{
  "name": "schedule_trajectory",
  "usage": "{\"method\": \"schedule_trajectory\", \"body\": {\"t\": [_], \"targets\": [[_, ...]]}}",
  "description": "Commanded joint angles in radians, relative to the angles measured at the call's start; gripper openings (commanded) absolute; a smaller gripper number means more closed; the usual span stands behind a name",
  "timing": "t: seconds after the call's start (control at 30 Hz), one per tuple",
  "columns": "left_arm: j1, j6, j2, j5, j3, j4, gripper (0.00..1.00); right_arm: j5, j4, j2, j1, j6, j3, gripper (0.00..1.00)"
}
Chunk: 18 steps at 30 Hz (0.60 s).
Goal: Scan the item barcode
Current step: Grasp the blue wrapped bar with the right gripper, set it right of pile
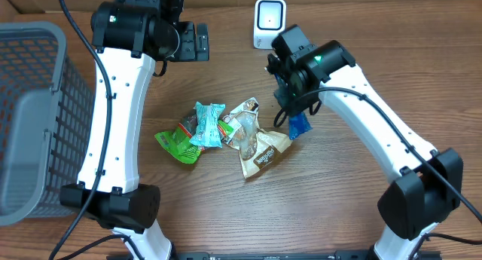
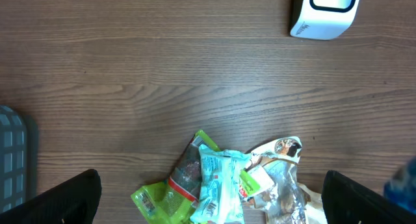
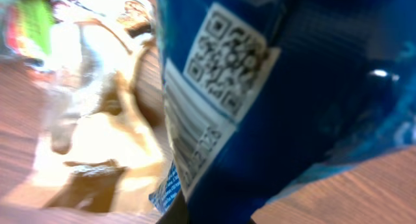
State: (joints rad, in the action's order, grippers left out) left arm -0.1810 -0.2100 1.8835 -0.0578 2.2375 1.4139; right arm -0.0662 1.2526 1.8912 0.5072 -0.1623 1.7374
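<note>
The robot's right gripper holds the blue packet close to its barcode, so it should put the packet down and take its opposite end [image 1: 299, 126] before going to the scanner.
My right gripper [image 1: 291, 108] is shut on a blue packet [image 1: 299, 126], which hangs just right of the snack pile. In the right wrist view the blue packet [image 3: 273, 107] fills the frame, its white label with a QR code and a barcode [image 3: 195, 146] facing the camera; the fingers are mostly hidden under it. The white scanner [image 1: 269, 22] stands at the back of the table, apart from the packet. My left gripper [image 1: 197, 41] hovers open at the back left; its dark fingers [image 2: 65, 201] stand wide behind the pile with nothing between them.
A pile lies mid-table: a green packet [image 1: 178, 139], a teal packet [image 1: 207, 124], a silver and brown pouch [image 1: 260, 151]. A grey mesh basket [image 1: 34, 117] stands at the left edge. The scanner [image 2: 325, 13] shows at the top right of the left wrist view.
</note>
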Motion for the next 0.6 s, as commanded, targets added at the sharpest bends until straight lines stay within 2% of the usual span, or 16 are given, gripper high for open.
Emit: {"method": "schedule_trajectory", "body": {"t": [0.0, 0.17, 0.2, 0.23, 0.27, 0.33, 0.37, 0.43, 0.57], "targets": [[0.005, 0.000, 0.013, -0.013, 0.003, -0.001, 1.00, 0.033, -0.064, -0.032, -0.019, -0.131, -0.091, 0.05], [0.005, 0.000, 0.013, -0.013, 0.003, -0.001, 1.00, 0.045, -0.182, -0.032, -0.021, -0.133, -0.184, 0.08], [0.005, 0.000, 0.013, -0.013, 0.003, -0.001, 1.00, 0.045, -0.195, -0.032, -0.021, -0.124, -0.191, 0.13], [0.005, 0.000, 0.013, -0.013, 0.003, -0.001, 1.00, 0.045, -0.211, -0.032, -0.021, -0.096, -0.193, 0.26], [0.005, 0.000, 0.013, -0.013, 0.003, -0.001, 1.00, 0.043, -0.224, -0.032, -0.024, -0.059, -0.191, 0.45], [0.005, 0.000, 0.013, -0.013, 0.003, -0.001, 1.00, 0.029, -0.228, -0.032, -0.032, 0.027, -0.162, 0.52], [0.005, 0.000, 0.013, -0.013, 0.003, -0.001, 0.99, 0.025, -0.218, -0.032, -0.040, 0.071, -0.139, 0.62], [0.005, 0.001, 0.013, -0.013, 0.003, -0.001, 1.00, 0.027, -0.173, -0.033, -0.066, 0.161, -0.072, 0.71], [0.005, 0.000, 0.013, -0.013, 0.003, -0.001, 1.00, 0.124, -0.034, -0.033, -0.151, 0.215, 0.056, 0.82]]}}
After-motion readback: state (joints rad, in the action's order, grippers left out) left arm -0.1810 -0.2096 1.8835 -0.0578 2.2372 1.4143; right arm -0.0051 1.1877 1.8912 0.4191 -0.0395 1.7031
